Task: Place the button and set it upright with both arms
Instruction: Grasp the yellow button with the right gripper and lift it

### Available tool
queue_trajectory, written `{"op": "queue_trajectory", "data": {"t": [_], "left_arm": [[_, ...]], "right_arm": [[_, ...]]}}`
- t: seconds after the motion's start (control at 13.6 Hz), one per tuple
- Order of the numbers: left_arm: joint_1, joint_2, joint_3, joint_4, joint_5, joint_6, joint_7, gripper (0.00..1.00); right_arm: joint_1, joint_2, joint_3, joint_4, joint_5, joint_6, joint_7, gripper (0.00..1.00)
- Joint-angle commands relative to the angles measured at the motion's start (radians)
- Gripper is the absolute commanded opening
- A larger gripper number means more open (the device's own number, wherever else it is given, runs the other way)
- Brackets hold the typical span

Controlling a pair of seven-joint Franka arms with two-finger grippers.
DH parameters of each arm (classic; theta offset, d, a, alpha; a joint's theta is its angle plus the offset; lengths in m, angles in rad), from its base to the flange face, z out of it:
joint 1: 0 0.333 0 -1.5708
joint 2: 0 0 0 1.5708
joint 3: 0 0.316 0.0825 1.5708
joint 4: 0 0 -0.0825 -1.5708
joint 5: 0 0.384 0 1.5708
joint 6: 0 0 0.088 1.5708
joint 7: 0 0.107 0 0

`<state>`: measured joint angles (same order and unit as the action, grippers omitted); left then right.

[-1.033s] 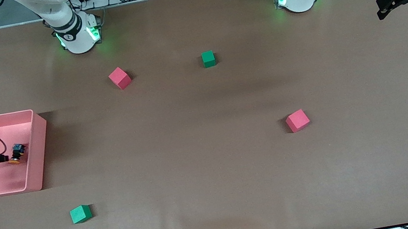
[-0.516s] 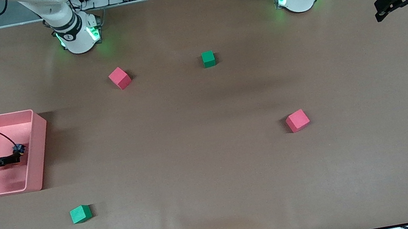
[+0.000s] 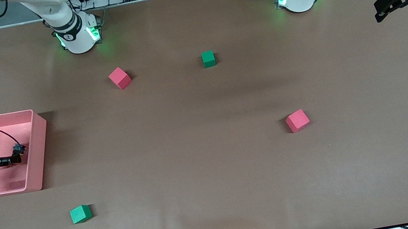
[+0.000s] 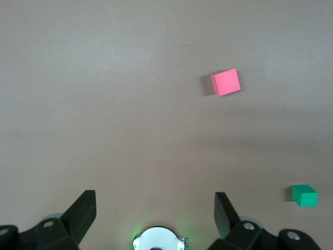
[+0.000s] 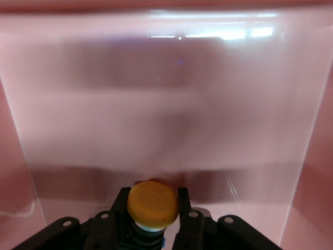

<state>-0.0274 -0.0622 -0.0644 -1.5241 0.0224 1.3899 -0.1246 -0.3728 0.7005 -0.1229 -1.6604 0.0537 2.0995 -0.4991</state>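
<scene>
Next, I set the button on the table (image 3: 210, 129) between the pink bin and farther red cube with my right gripper.
My right gripper (image 3: 17, 156) is inside the pink bin (image 3: 37, 131) at the right arm's end of the table, shut on the button (image 3: 18, 149). In the right wrist view the button's round orange cap (image 5: 152, 204) sits between the two black fingers (image 5: 183, 200), with the bin's pink floor and walls around it. My left gripper (image 3: 381, 12) is open and empty, held over the table's edge at the left arm's end. Its two black fingers (image 4: 83, 211) stand wide apart in the left wrist view.
Two red cubes (image 3: 120, 77) (image 3: 297, 120) and two green cubes (image 3: 208, 58) (image 3: 80, 214) lie scattered on the brown table. The left wrist view shows a red cube (image 4: 226, 82) and a green cube (image 4: 304, 195).
My right gripper has moved onto the button in the bin and shut on it; the orange cap no longer shows in the front view. The left gripper shifted slightly.
</scene>
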Motion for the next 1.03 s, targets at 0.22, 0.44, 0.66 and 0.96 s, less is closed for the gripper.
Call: {"op": "queue_trajectory", "data": {"t": [0.22, 0.44, 0.66, 0.96], "left_arm": [[0.001, 0.019, -0.003, 0.012, 0.014, -0.002, 0.005, 1.0], [0.004, 0.018, -0.002, 0.009, 0.014, -0.002, 0.005, 1.0], [0.004, 0.021, -0.002, 0.009, 0.013, -0.002, -0.006, 1.0], [0.003, 0.033, 0.0, 0.012, 0.014, 0.001, -0.01, 1.0]], "right_arm": [[0.006, -0.016, 0.019, 0.178, 0.009, -0.256, -0.009, 0.0], [0.049, -0.041, 0.019, 0.332, 0.005, -0.482, 0.02, 0.0], [0.167, -0.105, 0.019, 0.379, 0.003, -0.597, 0.146, 0.0], [0.423, -0.15, 0.028, 0.387, 0.04, -0.676, 0.46, 0.0]]}}
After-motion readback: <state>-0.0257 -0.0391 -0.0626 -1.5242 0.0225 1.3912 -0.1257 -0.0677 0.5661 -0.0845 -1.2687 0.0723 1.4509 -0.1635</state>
